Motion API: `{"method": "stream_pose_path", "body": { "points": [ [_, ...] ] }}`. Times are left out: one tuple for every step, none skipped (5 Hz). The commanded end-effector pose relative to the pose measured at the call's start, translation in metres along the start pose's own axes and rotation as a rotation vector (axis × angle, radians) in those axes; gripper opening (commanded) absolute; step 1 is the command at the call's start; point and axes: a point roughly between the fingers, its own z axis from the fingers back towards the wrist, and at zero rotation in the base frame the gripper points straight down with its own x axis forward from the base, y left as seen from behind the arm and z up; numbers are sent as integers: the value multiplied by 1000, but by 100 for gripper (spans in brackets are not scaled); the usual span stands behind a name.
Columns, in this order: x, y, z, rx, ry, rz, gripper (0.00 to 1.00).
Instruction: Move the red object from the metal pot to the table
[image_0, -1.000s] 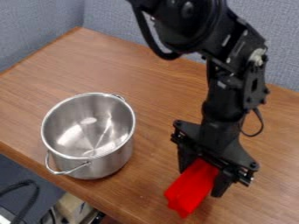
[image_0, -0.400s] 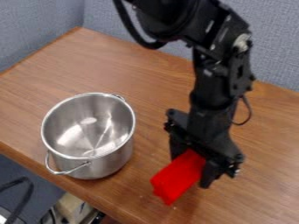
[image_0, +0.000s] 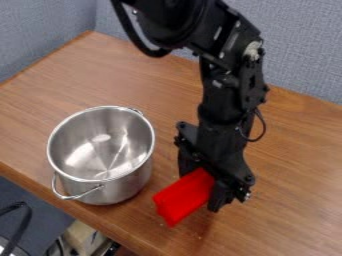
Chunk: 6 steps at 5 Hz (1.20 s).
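Note:
My gripper has the red object. It will let go of it on the wood (image_0: 186, 190) beside the metal pot, near the front edge of the table.
The red object (image_0: 181, 199) is a bright red block, tilted, its upper end between the fingers of my gripper (image_0: 210, 183), which points down and is shut on it. Its lower end hangs close over the table (image_0: 80, 80) near the front edge; whether it touches the wood I cannot tell. The metal pot (image_0: 100, 153) stands to the left of the gripper, shiny and with nothing inside, its wire handle drooping toward the front edge. A small gap separates the pot from the block.
The black arm (image_0: 221, 70) rises from the gripper toward the top of the view. The table's front edge (image_0: 134, 235) runs just below the red block, with dark cables beyond it at the lower left.
The gripper has carried the red block to the left, closer to the pot, and the wrist has rolled so the block points more to the lower left.

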Motion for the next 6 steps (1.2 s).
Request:
{"method": "stream_pose_path", "body": {
  "points": [
    [5,11,23,30,-45,15,0],
    [7,14,22,46,-47,1,0],
    [-4,16,28,46,-48,-47,0],
    [-10,12,28,43,-48,-96,0],
    [-6,15,19,-1,-68,7,0],
    [-4,20,11,-31,-70,115,0]
  ]
}}
